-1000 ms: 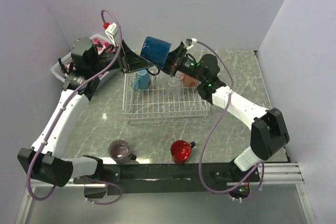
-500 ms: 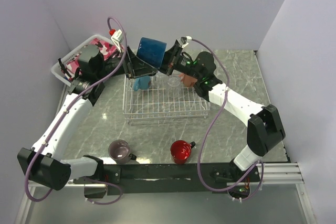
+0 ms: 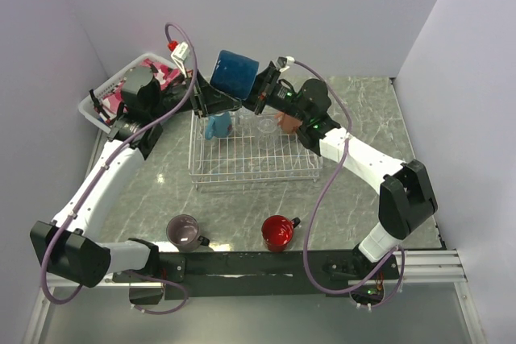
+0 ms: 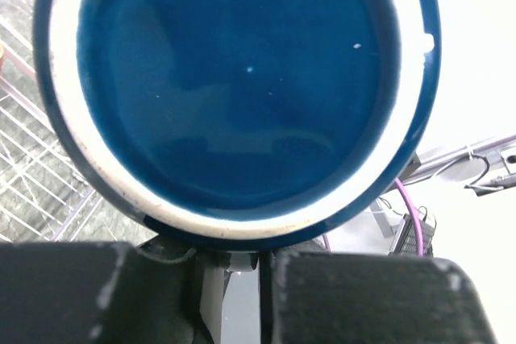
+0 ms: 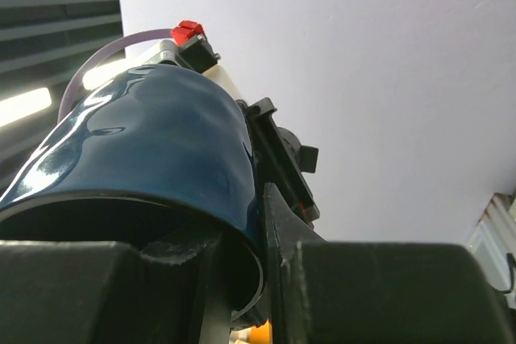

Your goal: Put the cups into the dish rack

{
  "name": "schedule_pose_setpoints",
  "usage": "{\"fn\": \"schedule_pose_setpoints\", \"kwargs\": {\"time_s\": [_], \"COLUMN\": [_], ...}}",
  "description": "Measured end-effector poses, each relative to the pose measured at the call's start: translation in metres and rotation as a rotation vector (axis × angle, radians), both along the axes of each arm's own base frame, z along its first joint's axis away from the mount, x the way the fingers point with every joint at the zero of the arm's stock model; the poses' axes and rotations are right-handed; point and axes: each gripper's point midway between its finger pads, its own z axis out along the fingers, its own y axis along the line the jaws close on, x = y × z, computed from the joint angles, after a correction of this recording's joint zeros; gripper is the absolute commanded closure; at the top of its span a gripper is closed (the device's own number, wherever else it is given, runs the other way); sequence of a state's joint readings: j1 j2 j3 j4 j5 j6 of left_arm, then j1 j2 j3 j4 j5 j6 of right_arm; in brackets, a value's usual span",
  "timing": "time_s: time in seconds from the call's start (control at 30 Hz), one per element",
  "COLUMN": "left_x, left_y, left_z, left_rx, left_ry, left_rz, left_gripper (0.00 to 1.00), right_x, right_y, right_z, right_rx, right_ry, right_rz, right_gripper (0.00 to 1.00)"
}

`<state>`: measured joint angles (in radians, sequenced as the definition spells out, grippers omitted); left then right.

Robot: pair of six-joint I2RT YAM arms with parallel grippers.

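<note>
I will use my left gripper to set the navy mug down in the dish rack's front corner, in front of the salmon mug (image 3: 298, 155). The navy mug hangs high above the rack now.
A navy mug (image 3: 235, 72) hangs in the air over the back of the white wire dish rack (image 3: 250, 168), between my two grippers. My right gripper (image 3: 256, 94) is shut on its rim, one finger inside and one outside (image 5: 262, 223). My left gripper (image 3: 219, 102) is shut at the mug's lower left side. In the left wrist view the mug's base (image 4: 234, 86) fills the frame, and the fingers meet just under its edge (image 4: 266, 254). A light blue mug (image 3: 216, 125), a clear glass (image 3: 266, 125) and a salmon mug (image 3: 289, 122) stand in the rack.
A mauve mug (image 3: 185, 231) and a red mug (image 3: 278, 232) stand on the marble table near the front edge. A white plastic basket (image 3: 101, 102) with pink cloth sits at the back left, behind my left arm. Walls close in on three sides.
My left gripper has moved down slightly at the navy mug and gone from open to shut beside it. The right gripper has kept its hold and lifted the mug slightly.
</note>
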<state>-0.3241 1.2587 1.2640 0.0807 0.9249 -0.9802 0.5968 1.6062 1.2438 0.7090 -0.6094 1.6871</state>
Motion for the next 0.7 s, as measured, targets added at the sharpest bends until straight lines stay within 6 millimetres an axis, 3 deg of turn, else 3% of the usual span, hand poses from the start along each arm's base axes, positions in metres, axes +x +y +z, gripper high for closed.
{"fn": "schedule_pose_setpoints", "kwargs": {"time_s": [0.1, 0.17, 0.23, 0.47, 0.57, 0.7], "left_x": [-0.002, -0.002, -0.003, -0.006, -0.011, -0.006], "left_y": [0.001, 0.002, 0.004, 0.009, 0.011, 0.025], "left_z": [0.002, 0.002, 0.002, -0.002, 0.001, 0.018], "left_rx": [-0.003, -0.002, -0.002, 0.006, 0.007, 0.001], "left_ry": [-0.011, -0.01, -0.009, 0.023, 0.057, 0.03], "left_rz": [-0.013, -0.015, -0.023, -0.046, -0.075, -0.055], "left_gripper": [0.99, 0.99, 0.99, 0.99, 0.99, 0.99], "right_x": [-0.001, -0.001, -0.002, -0.005, -0.008, -0.013], "right_y": [0.001, 0.002, 0.002, 0.004, -0.004, -0.023], "right_z": [0.001, 0.0, 0.0, -0.009, -0.011, -0.009], "right_rx": [0.004, 0.003, 0.002, -0.051, -0.086, -0.122], "right_ry": [0.004, 0.008, 0.011, -0.008, -0.037, -0.087], "right_rz": [0.004, 0.003, 0.004, 0.006, 0.002, -0.004], "right_gripper": [1.0, 0.93, 0.79, 0.68, 0.67, 0.58]}}
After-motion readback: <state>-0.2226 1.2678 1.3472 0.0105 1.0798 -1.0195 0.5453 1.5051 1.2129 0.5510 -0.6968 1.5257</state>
